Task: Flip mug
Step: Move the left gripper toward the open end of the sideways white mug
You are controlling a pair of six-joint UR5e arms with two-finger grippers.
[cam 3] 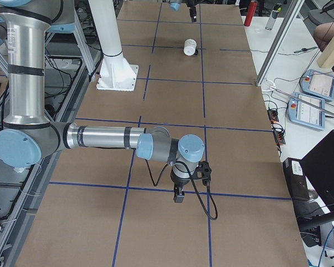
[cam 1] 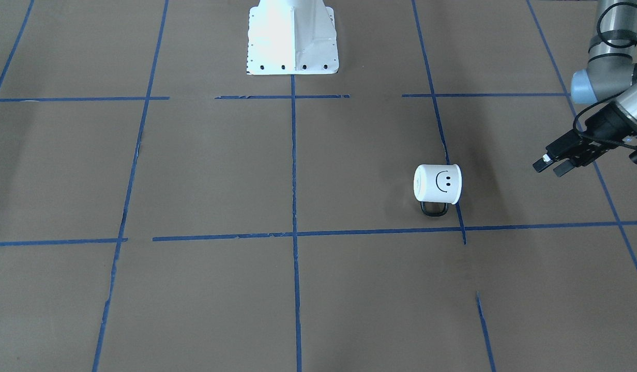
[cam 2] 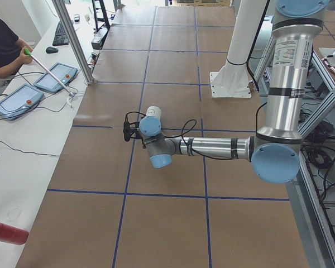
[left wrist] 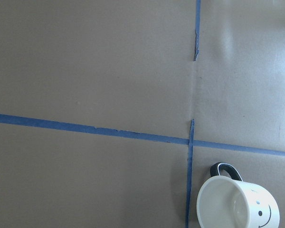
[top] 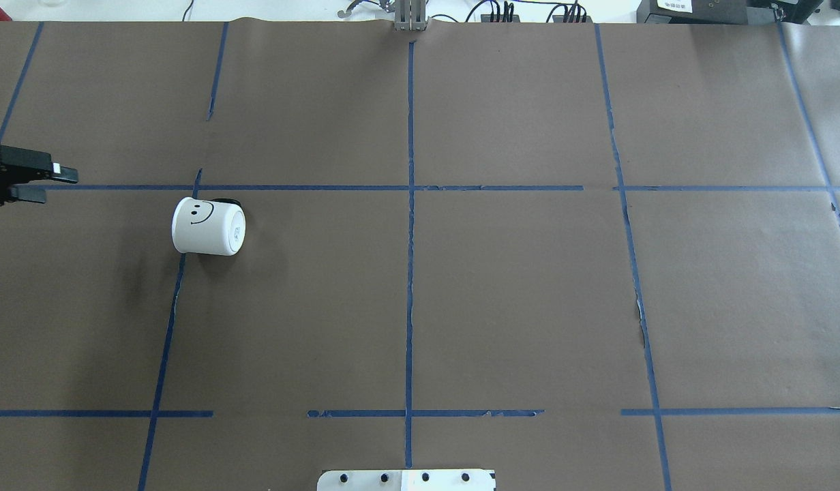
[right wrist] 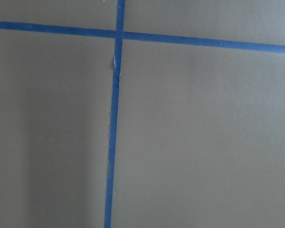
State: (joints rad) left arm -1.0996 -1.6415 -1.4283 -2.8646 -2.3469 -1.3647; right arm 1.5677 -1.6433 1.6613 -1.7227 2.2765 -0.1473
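The robot's left gripper needs to close on the mug's rim (cam 1: 459, 174) (left wrist: 248, 207) next to the smiley face, with one finger inside the white mug.
The white mug (cam 1: 437, 183) with a black smiley face lies on its side on the brown table. Its dark handle (cam 1: 434, 208) rests on the surface, on the side away from the robot. It also shows in the overhead view (top: 208, 226) and in the left wrist view (left wrist: 237, 202), where its open mouth faces the camera. My left gripper (cam 1: 550, 168) is open and empty, hovering well apart from the mug on its mouth side; it also shows in the overhead view (top: 50, 185). My right gripper (cam 3: 178, 196) shows only in the exterior right view, far from the mug; I cannot tell whether it is open or shut.
The white robot pedestal (cam 1: 292, 36) stands at the table's robot side. Blue tape lines (top: 410, 204) divide the brown surface into squares. Teach pendants (cam 2: 56, 77) and an operator are at the far side desk. A metal post (cam 2: 73, 42) stands at that table edge.
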